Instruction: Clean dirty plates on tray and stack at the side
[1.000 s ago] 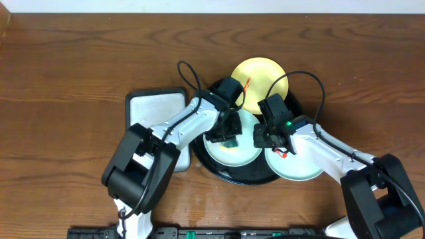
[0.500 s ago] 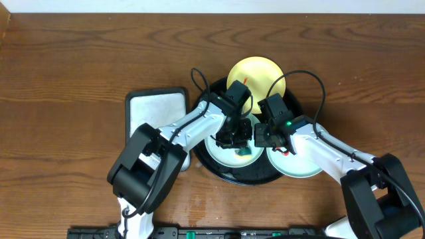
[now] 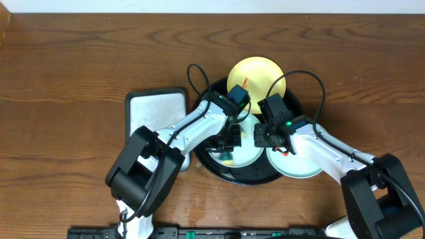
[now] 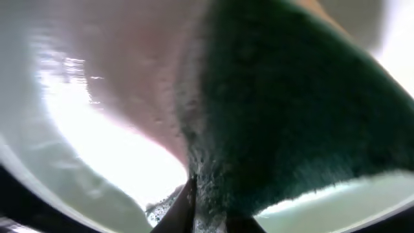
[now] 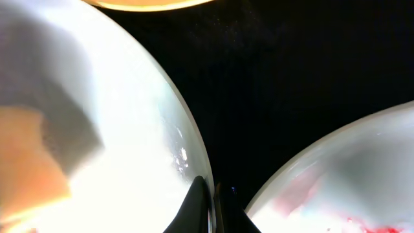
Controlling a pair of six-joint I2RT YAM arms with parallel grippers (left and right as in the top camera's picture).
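Note:
My left gripper sets the dark green sponge down next on the front part of the grey tray's white inside (image 3: 158, 153).
Three plates lie in the large black dish (image 3: 247, 178). The yellow plate (image 3: 257, 74) is at the back with a red streak. The left mint plate (image 3: 250, 157) is at the front. The right mint plate (image 3: 300, 170) has red smears, seen also in the right wrist view (image 5: 336, 188). My left gripper (image 3: 228, 147) is shut on a dark green sponge (image 4: 291, 110) pressed onto the left mint plate (image 4: 97, 129). My right gripper (image 3: 260, 138) is shut on that plate's right rim (image 5: 194, 155), its fingers (image 5: 212, 207) pinching the edge.
A rectangular grey tray with a white inside (image 3: 156, 114) lies left of the black dish. Bare brown wood surrounds the dish. The black dish floor (image 5: 291, 84) shows between the two mint plates. Both arms' cables arch over the dish.
My left gripper swept the sponge to the right across the left mint plate, then back to the left and front. My right gripper has stayed on the rim.

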